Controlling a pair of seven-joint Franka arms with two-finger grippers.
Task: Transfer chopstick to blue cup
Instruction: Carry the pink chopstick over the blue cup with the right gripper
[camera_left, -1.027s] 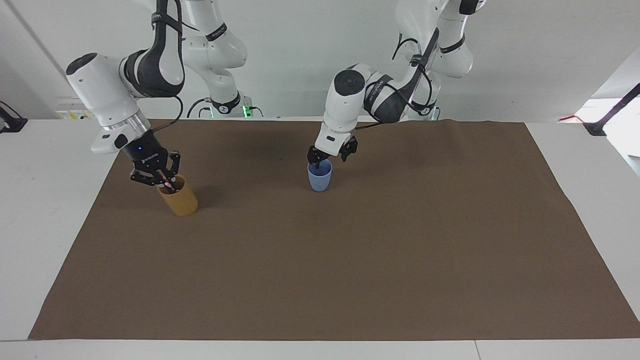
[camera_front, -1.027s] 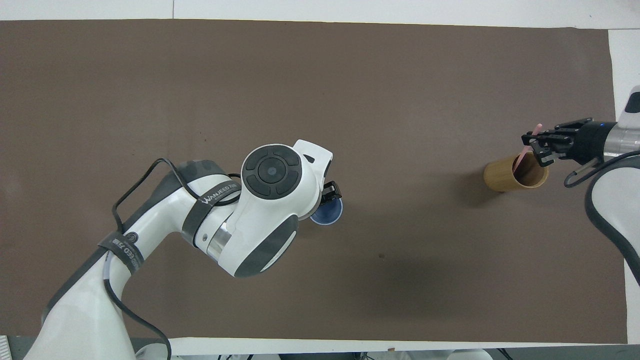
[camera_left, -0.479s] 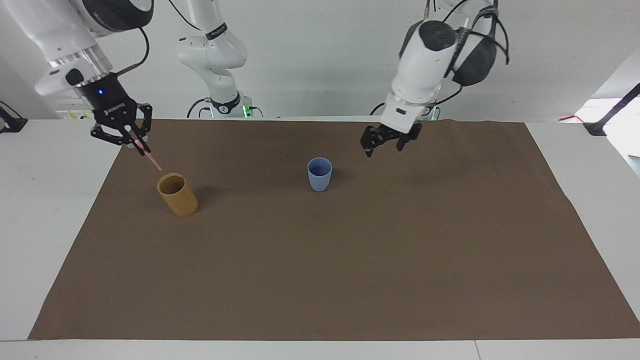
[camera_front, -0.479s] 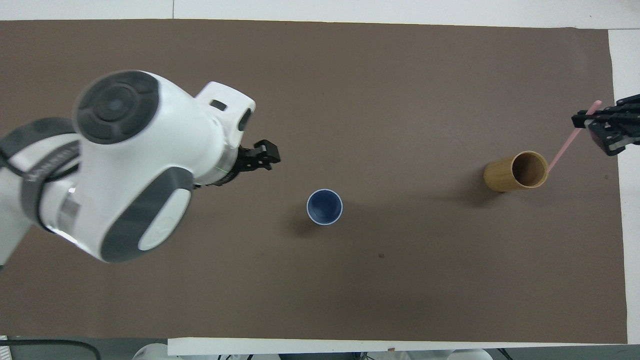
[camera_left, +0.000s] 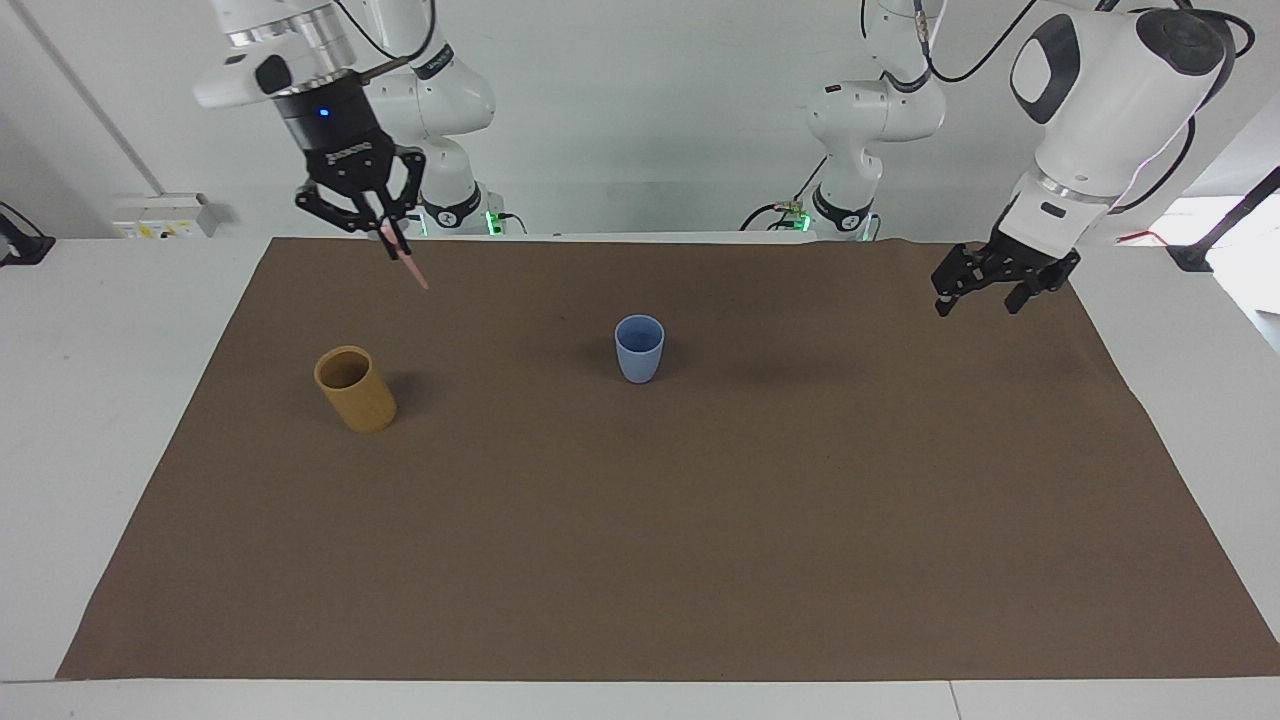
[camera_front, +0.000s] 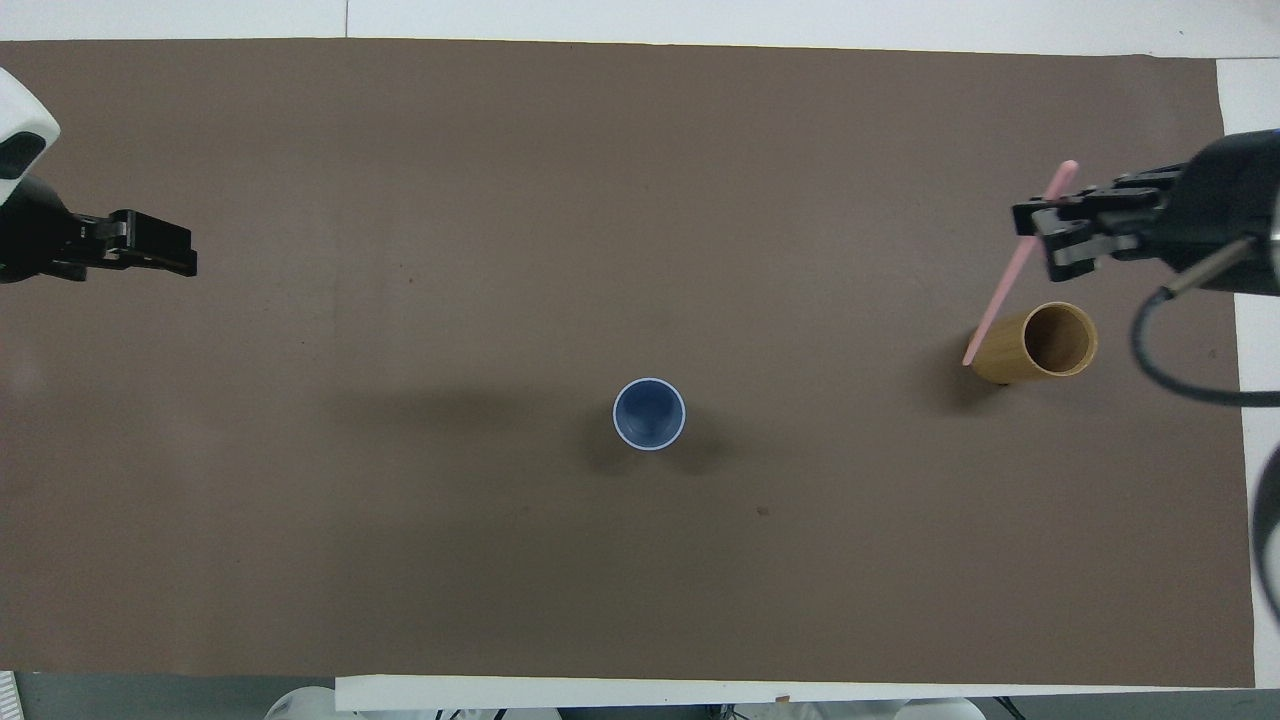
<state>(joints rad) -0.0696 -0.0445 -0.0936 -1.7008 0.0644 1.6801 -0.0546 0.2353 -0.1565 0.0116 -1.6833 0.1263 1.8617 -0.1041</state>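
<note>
The right gripper will release the pale pink chopstick inside the empty blue cup (camera_front: 662, 418), so that it leans on the cup's rim.
The blue cup (camera_left: 639, 350) stands upright and empty on the brown mat, near its middle; it also shows in the overhead view (camera_front: 649, 414). My right gripper (camera_left: 383, 228) is shut on one pale pink chopstick (camera_left: 410, 265) and holds it high in the air, tilted, over the mat beside the tan cup. In the overhead view the chopstick (camera_front: 1000, 290) hangs from the right gripper (camera_front: 1030, 222). My left gripper (camera_left: 977, 303) is open and empty, raised over the mat at the left arm's end, and shows in the overhead view (camera_front: 185, 262).
A tan-yellow cylindrical cup (camera_left: 356, 390) stands empty at the right arm's end of the mat, also in the overhead view (camera_front: 1030, 345). The brown mat (camera_left: 700, 520) covers most of the white table.
The right gripper lifted the chopstick out of the tan cup, rose and swung toward the table's middle. The left gripper let go of the blue cup's rim and drew away to its own end.
</note>
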